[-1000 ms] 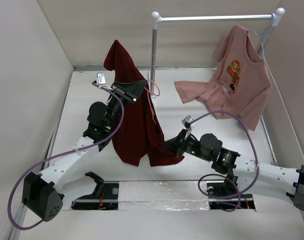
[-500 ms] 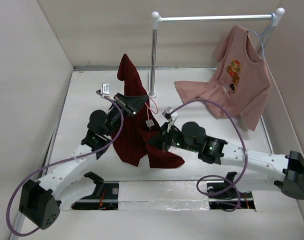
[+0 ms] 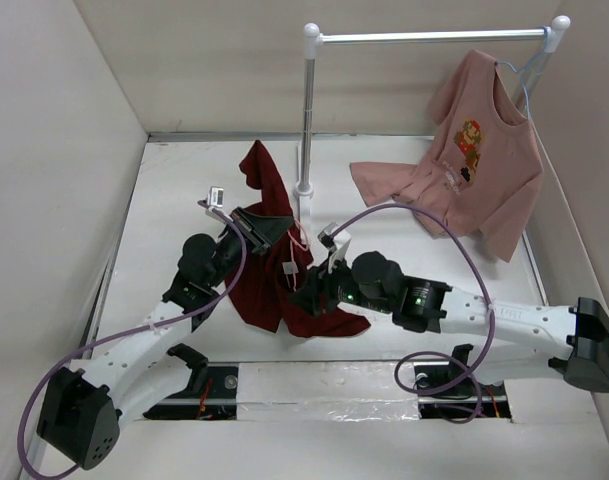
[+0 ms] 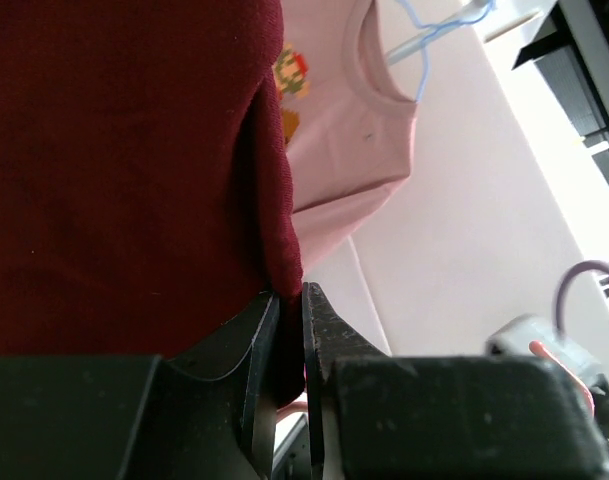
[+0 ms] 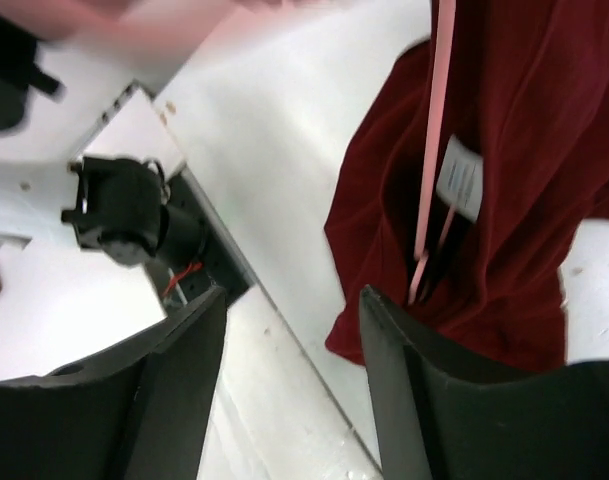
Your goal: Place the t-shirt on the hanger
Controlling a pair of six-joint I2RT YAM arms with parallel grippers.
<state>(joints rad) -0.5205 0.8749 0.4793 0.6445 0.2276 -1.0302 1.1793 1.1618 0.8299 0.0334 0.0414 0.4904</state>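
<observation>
The pink hanger hangs outside the open fingers of my right gripper, so next my right gripper takes hold of the hanger's wire [image 5: 423,220] and steadies it before my left gripper opens.
The maroon t-shirt [image 3: 256,288] hangs in a bunch from my left gripper [image 3: 274,228], its lower part resting on the table. In the left wrist view the gripper [image 4: 290,330] is shut on a fold of the maroon cloth [image 4: 124,170]. The thin pink hanger [image 3: 302,238] hangs among the folds by the white label; in the right wrist view its wire [image 5: 431,150] runs down into the t-shirt [image 5: 514,250]. My right gripper [image 3: 306,297] is open and empty at the shirt's lower edge, and in its own view [image 5: 294,390] the cloth lies beside the right finger.
A metal clothes rack [image 3: 306,110] stands at the back on a long, narrow white foot. A pink printed t-shirt [image 3: 484,150] hangs on a pale blue hanger [image 3: 519,85] at its right end. Its lower part [image 3: 389,182] lies on the table. Walls close in the left and right sides.
My left gripper has lowered the t-shirt and moved it nearer. My right arm has swung left, bringing its open gripper to the shirt's lower edge.
</observation>
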